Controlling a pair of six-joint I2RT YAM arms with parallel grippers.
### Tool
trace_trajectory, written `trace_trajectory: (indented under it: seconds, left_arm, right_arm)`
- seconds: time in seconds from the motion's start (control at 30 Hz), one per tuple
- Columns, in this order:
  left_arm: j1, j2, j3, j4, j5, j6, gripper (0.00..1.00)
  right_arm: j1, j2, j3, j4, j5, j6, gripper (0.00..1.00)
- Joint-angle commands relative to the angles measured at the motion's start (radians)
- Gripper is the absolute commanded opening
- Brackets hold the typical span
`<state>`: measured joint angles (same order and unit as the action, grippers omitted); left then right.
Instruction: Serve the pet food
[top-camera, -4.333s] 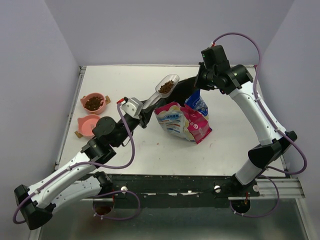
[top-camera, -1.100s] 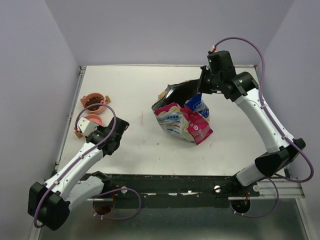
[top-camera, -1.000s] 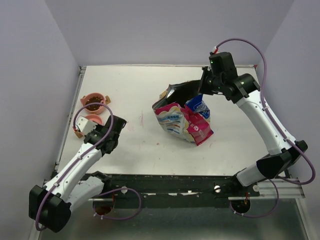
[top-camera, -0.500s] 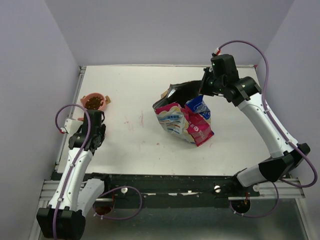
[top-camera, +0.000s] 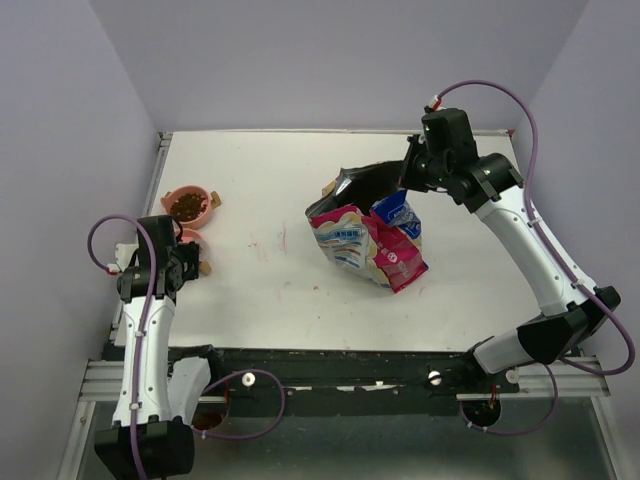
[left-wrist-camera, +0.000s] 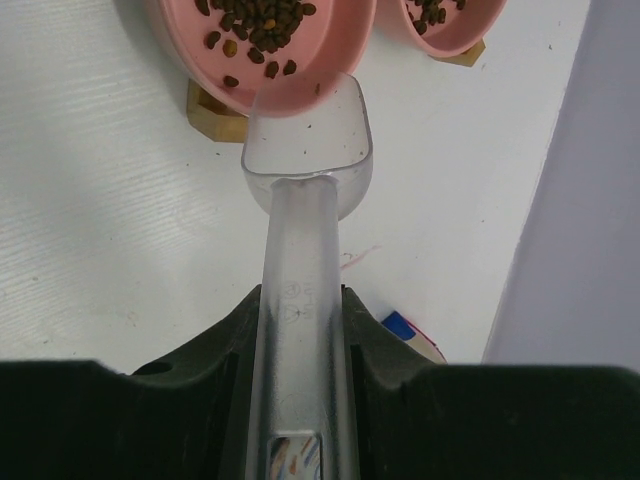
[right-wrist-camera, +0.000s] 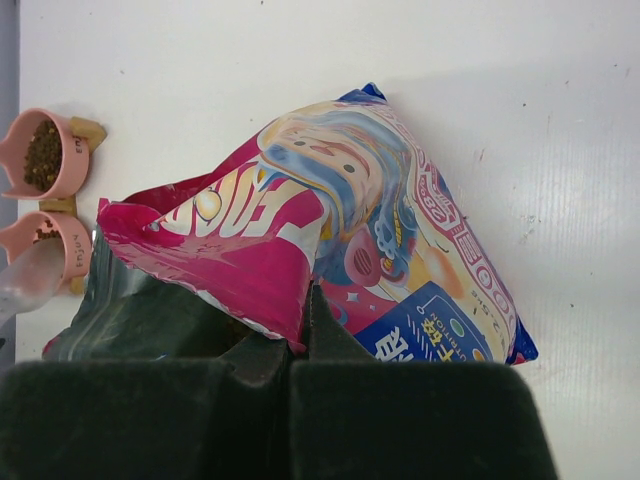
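Observation:
I should let go of the clear scoop with my left gripper on the table (top-camera: 295, 254) between the pink smear and the bag.
The pet food (left-wrist-camera: 255, 20) lies as dark kibble in two pink bowls. The nearer bowl (left-wrist-camera: 300, 60) is right under the tip of the clear scoop (left-wrist-camera: 305, 150); the other bowl (left-wrist-camera: 445, 25) is to its right. My left gripper (left-wrist-camera: 300, 320) is shut on the scoop's handle, and the scoop is empty. In the top view the left gripper (top-camera: 183, 262) hides most of the nearer bowl; the far bowl (top-camera: 188, 205) shows kibble. My right gripper (right-wrist-camera: 303, 320) is shut on the open rim of the pink, white and blue bag (right-wrist-camera: 380, 220), holding it up (top-camera: 365, 235).
Wooden feet (left-wrist-camera: 215, 100) stick out under the bowls. The bowls sit close to the table's left edge (top-camera: 150, 230) and the purple wall. A faint pink smear (top-camera: 265, 245) marks the table between bowls and bag.
My left arm carried the full scoop from the bag to the bowls at the left. The scoop is now empty and the nearer bowl holds kibble. The right gripper kept its hold on the bag.

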<state>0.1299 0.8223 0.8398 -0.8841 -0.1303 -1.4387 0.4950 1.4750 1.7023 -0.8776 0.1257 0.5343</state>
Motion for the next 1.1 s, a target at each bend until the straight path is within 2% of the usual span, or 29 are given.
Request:
trace_trajectory:
  seconds: [0.0,0.1,0.33,0.47,0.53,0.6,0.73,0.83,0.97,1.07]
  left_arm:
    - [0.039,-0.014,0.059,-0.071,0.054,-0.063,0.0]
    - [0.059,-0.015,0.088,-0.084,0.003,-0.051,0.0]
    - [0.08,-0.011,0.11,-0.082,-0.018,-0.022,0.0]
    - [0.07,0.024,0.179,-0.076,-0.054,0.101,0.0]
    - [0.07,0.018,0.183,-0.133,-0.069,0.066,0.0]
    - [0.071,-0.009,0.157,-0.098,-0.075,0.072,0.0]
    - [0.062,0.009,0.18,-0.14,-0.062,0.067,0.0]
    - [0.066,0.04,0.191,-0.211,-0.036,0.002,0.0]
    - [0.076,0.077,0.188,-0.204,0.05,-0.011,0.0]
    - [0.08,0.124,0.245,-0.243,0.061,0.014,0.0]
  right_arm:
    - [-0.01,-0.053,0.026,0.078,0.023,0.006,0.0]
    - [-0.01,-0.045,0.026,0.078,0.015,0.0,0.0]
    - [-0.016,-0.025,0.04,0.085,-0.008,-0.019,0.0]
    - [-0.021,-0.025,0.037,0.089,-0.02,-0.023,0.0]
    - [-0.022,-0.028,0.028,0.098,-0.026,-0.019,0.0]
    - [-0.024,-0.025,0.028,0.1,-0.026,-0.019,0.01]
    - [-0.026,-0.019,0.039,0.101,-0.031,-0.019,0.0]
    - [-0.029,-0.015,0.04,0.101,-0.034,-0.013,0.0]
    - [-0.03,-0.024,0.033,0.103,-0.028,-0.011,0.0]
    - [-0.033,-0.033,0.026,0.104,-0.023,-0.014,0.0]
